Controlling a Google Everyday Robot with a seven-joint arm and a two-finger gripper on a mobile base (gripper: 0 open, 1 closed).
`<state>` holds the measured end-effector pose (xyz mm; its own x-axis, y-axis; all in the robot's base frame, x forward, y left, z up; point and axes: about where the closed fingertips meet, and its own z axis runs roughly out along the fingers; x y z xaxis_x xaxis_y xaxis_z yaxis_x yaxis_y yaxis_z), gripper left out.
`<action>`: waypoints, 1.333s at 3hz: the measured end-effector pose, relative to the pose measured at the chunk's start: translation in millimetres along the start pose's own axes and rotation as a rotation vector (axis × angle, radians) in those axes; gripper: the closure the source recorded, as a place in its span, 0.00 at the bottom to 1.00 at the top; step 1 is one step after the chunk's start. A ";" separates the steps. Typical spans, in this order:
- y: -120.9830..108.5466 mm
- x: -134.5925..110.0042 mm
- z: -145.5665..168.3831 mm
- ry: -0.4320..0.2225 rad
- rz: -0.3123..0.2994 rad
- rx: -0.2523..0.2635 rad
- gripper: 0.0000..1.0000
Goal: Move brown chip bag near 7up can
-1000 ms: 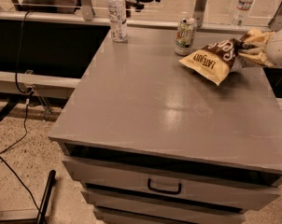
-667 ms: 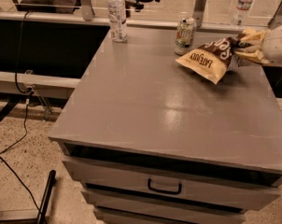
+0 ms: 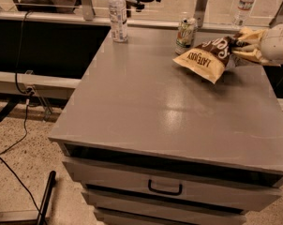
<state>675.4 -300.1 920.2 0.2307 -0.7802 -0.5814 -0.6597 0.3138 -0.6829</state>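
Note:
Next, I release the brown chip bag on the grey table (image 3: 192, 57) close in front of the 7up can.
The brown chip bag (image 3: 208, 57) is brown and cream-yellow with "LATE JULY" lettering. It hangs tilted just above the grey table (image 3: 146, 102) at the far right. My gripper (image 3: 242, 47) comes in from the right edge and is shut on the bag's right end. The 7up can (image 3: 185, 35) stands upright at the back of the table, just left of and behind the bag, with a small gap between them.
A clear water bottle (image 3: 118, 14) stands at the table's back left. Another bottle (image 3: 244, 3) stands beyond the back rail at the right. Drawers (image 3: 165, 187) are below the front edge. Cables (image 3: 19, 139) lie on the floor at left.
My gripper has carried the bag a little to the left and toward the back, closer to the 7up can.

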 end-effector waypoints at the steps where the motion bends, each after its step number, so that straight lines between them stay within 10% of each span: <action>1: 1.8 -2.9 8.3 -0.003 -0.020 -0.012 1.00; 4: -5.1 -14.7 31.4 -0.071 -0.028 -0.035 1.00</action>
<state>697.9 -273.3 918.3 0.2987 -0.7475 -0.5934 -0.6766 0.2726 -0.6840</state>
